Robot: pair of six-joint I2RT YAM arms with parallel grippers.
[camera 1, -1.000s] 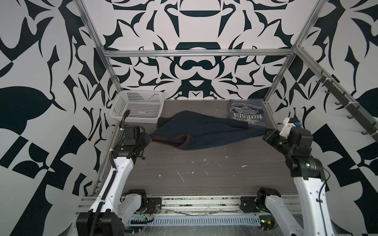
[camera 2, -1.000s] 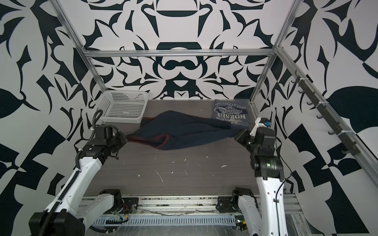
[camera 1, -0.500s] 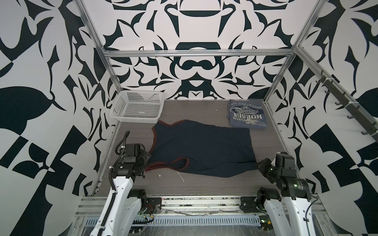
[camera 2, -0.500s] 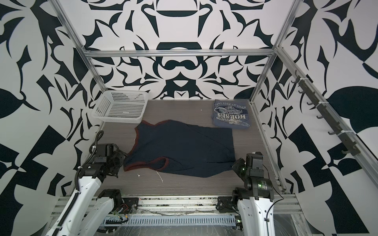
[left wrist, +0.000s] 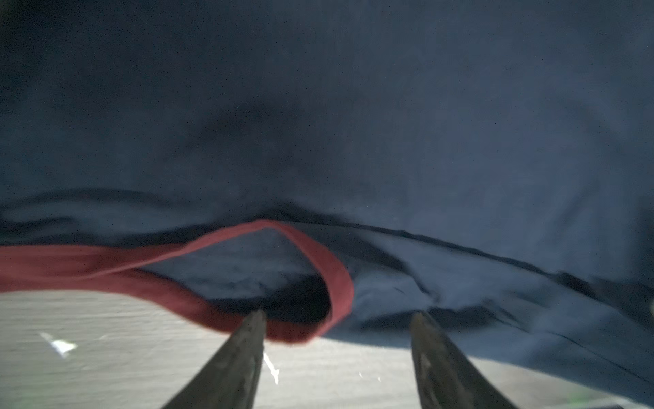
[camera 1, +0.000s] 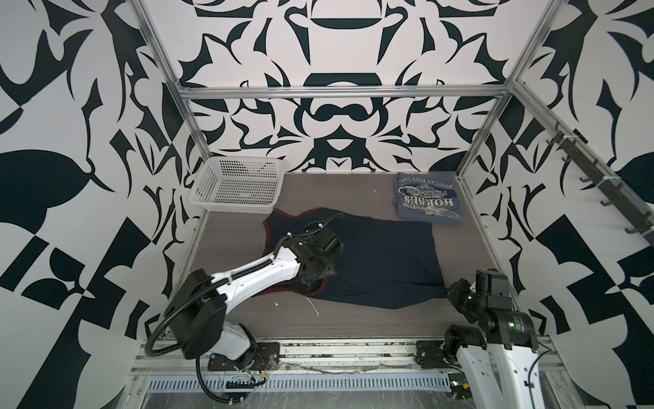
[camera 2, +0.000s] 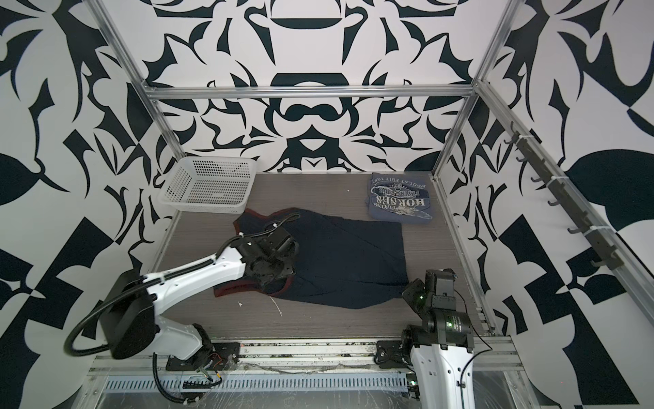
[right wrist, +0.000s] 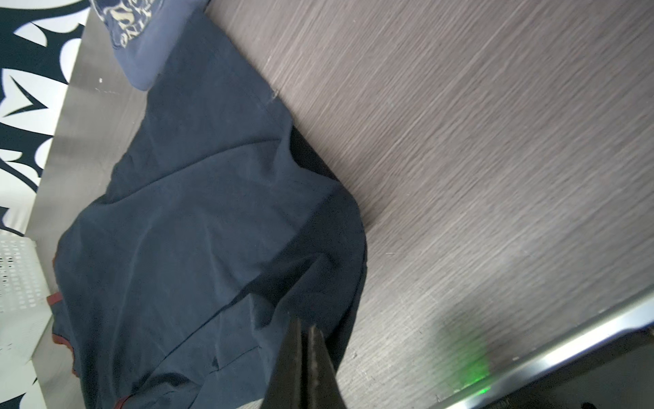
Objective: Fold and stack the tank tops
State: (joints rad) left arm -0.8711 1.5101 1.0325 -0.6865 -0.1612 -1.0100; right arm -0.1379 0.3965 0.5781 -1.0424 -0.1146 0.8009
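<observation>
I need to release the navy tank top's hem corner from my right gripper at the table's edge (camera 1: 445,334) along the front metal rail.
The dark navy tank top (camera 1: 382,262) (camera 2: 354,262) with red trim lies spread flat mid-table. My left gripper (camera 1: 313,279) (camera 2: 270,279) hovers over its left front part. In the left wrist view that gripper (left wrist: 339,315) is open, and the fingertips (left wrist: 260,318) stand just short of a loop of red trim (left wrist: 336,283); nothing is between them. My right gripper (camera 1: 448,292) (camera 2: 407,294) (right wrist: 304,324) is shut on the navy top's front right hem corner, and the cloth (right wrist: 194,230) rises to its tips. The grey-blue tank top (camera 1: 426,202) (camera 2: 398,202) (right wrist: 141,53) lies folded at the back right.
A white perforated basket (camera 1: 237,187) (camera 2: 208,186) stands at the back left, close to the navy top's far strap. Bits of white lint (camera 1: 313,306) lie on the wood-grain table (camera 1: 354,322) near the front. Metal frame rails border the table on all sides.
Both grippers drew the navy top from the back toward the front and laid it flat. The left gripper then let go, opened and moved in over the top. The right stayed shut.
</observation>
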